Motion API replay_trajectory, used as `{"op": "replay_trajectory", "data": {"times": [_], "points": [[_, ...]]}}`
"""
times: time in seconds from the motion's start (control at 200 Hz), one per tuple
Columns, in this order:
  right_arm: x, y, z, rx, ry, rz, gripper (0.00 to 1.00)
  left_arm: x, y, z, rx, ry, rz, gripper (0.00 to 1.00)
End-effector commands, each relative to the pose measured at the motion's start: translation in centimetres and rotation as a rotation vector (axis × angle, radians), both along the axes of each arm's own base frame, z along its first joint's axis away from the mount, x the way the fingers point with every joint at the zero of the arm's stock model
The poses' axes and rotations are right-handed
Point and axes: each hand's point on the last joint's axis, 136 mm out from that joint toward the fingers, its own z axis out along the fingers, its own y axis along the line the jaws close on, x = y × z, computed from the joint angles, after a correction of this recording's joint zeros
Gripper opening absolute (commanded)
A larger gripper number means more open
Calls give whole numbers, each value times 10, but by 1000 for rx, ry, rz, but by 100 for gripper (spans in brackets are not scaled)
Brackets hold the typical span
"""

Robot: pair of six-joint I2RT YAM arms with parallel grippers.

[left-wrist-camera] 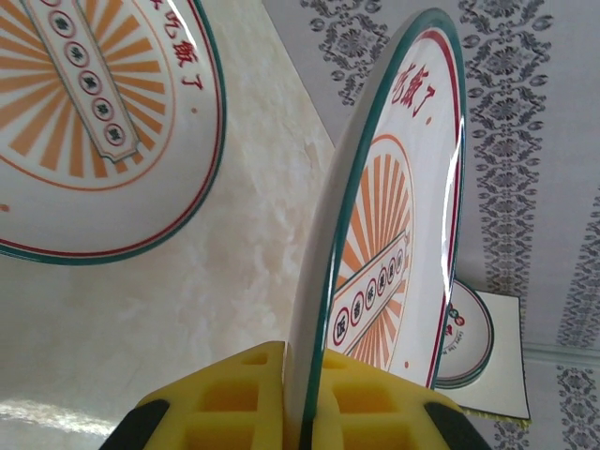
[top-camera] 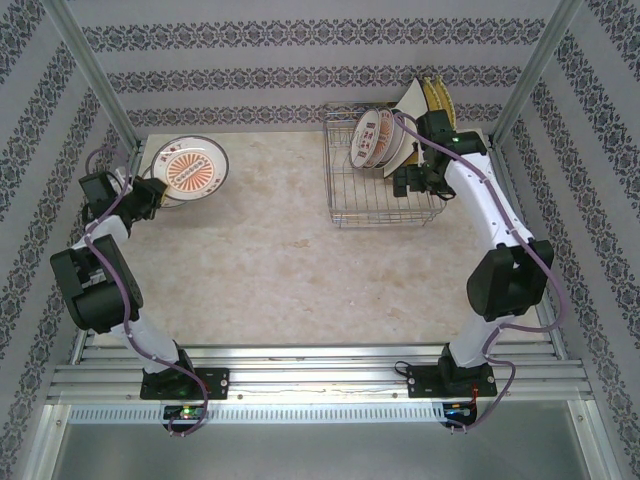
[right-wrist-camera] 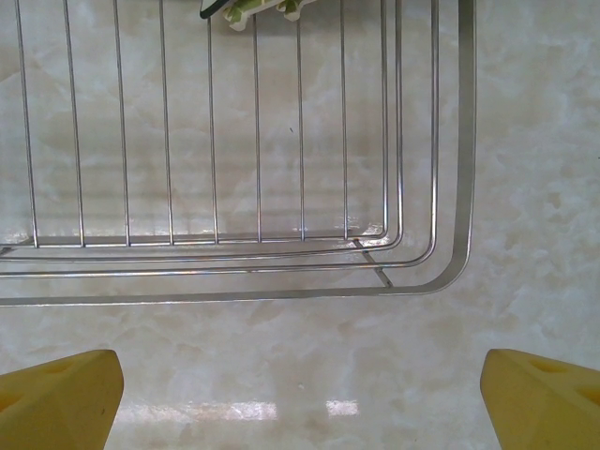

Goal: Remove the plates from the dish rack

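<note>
I will let go of the round white plate with my left gripper on top of the matching plate (top-camera: pixel 173 181) (left-wrist-camera: pixel 71 42) that lies flat on the table.
My left gripper (left-wrist-camera: pixel 305 367) is shut on the rim of a round white plate (left-wrist-camera: pixel 394 234) with an orange sunburst and a green band, held nearly level at the table's far left (top-camera: pixel 190 165). A second plate (left-wrist-camera: pixel 94 122) of the same pattern lies flat on the table beneath it. The dish rack (top-camera: pixel 385 190) stands at the far right. It holds round patterned plates (top-camera: pixel 380 140), a white square plate (top-camera: pixel 412 98) and yellow plates (top-camera: pixel 437 95). My right gripper (right-wrist-camera: pixel 300 403) is open above the table just outside the rack's near corner (right-wrist-camera: pixel 466 141), with nothing between its fingers.
Patterned walls close in the table on three sides, with metal posts (top-camera: pixel 90 70) at the back corners. The marble tabletop (top-camera: pixel 270 260) stretches bare between the two arms. The right arm (top-camera: pixel 480 200) arches along the rack's right side.
</note>
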Motion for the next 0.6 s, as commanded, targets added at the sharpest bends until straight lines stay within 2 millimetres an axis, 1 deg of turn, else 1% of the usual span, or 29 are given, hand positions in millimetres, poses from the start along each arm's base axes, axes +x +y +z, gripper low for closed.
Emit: {"op": "replay_trajectory", "data": {"times": [0.0,0.2,0.46,0.595], "points": [[1,-4,2,-9,12,5,98,6,20,5,39,-57,24,0],[5,1,1,5,15,17,98,6,42,-10,65,-10,85,0],[13,12,-1,5,21,43,98,16,66,-31,91,55,170,0],[15,15,-1,0,19,50,98,19,78,-42,109,93,219,0]]}}
